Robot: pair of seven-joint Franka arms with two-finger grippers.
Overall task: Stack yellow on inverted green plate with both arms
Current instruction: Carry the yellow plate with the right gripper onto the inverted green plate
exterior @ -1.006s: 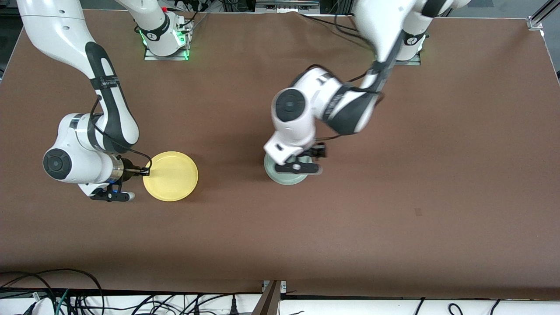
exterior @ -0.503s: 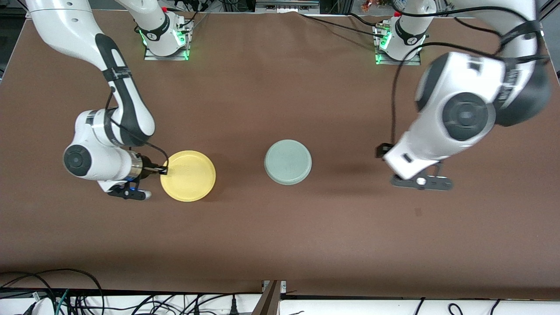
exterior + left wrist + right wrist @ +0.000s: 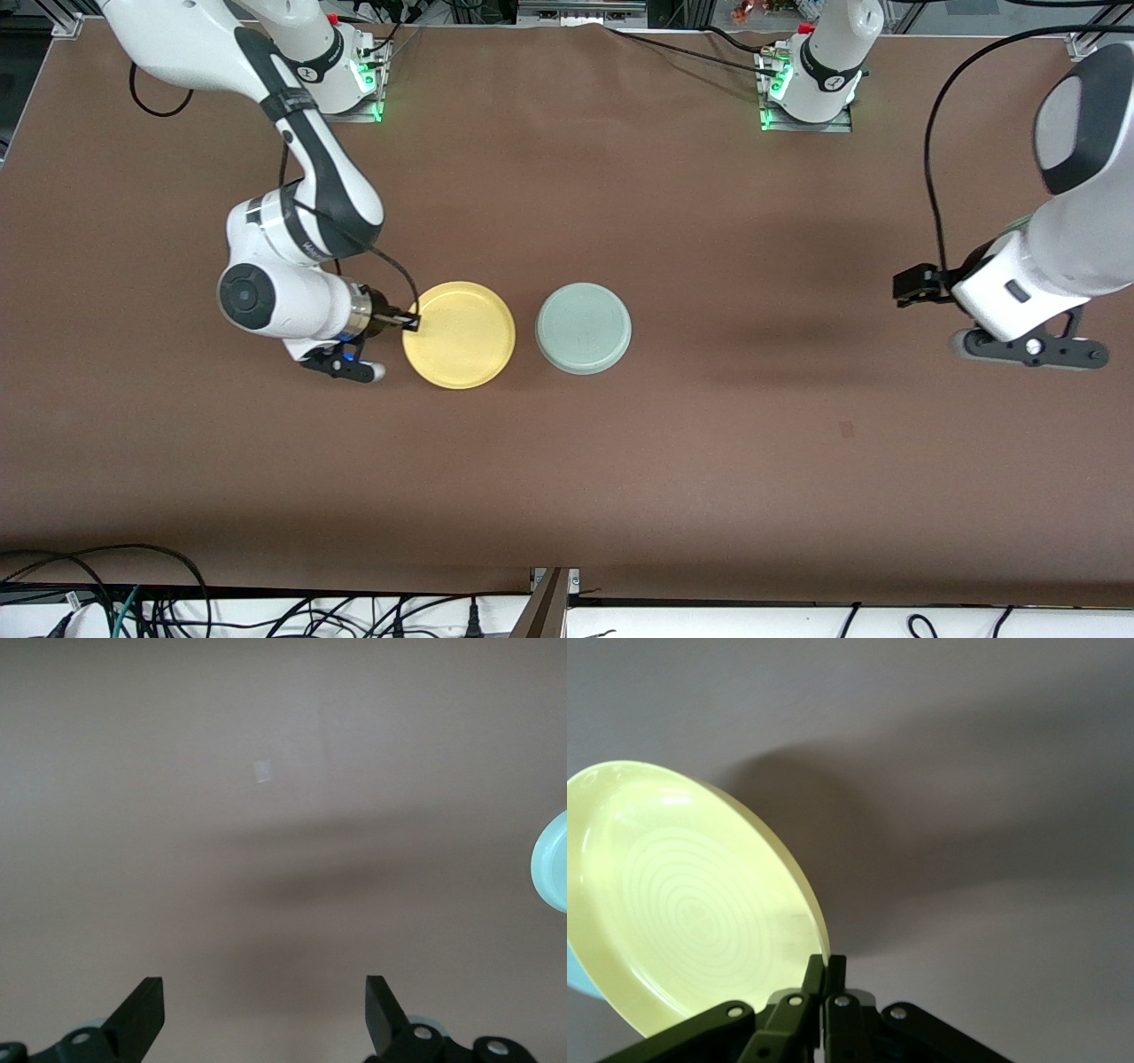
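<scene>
Next, my right gripper lets go of the yellow plate over the middle of the green plate's flat bottom side (image 3: 579,325).
The yellow plate (image 3: 459,335) is held by its rim in my right gripper (image 3: 409,321), low over the table and right way up. It sits close beside the green plate (image 3: 583,328), on the right arm's side. In the right wrist view the fingers (image 3: 826,970) are pinched shut on the yellow rim (image 3: 691,904). The green plate lies upside down on the table, flat underside up, with nothing on it. My left gripper (image 3: 1028,350) is up over bare table toward the left arm's end. Its jaws (image 3: 263,992) are wide open and empty, and the green plate's edge (image 3: 554,859) shows at the side.
The brown table (image 3: 709,461) has a small pale mark (image 3: 846,430) nearer the front camera than the left gripper. The arm bases (image 3: 337,80) (image 3: 811,89) stand along the table's edge farthest from the camera. Cables hang at the nearest edge.
My right gripper has carried the yellow plate toward the green plate. My left gripper has left the green plate and swung away toward the left arm's end of the table.
</scene>
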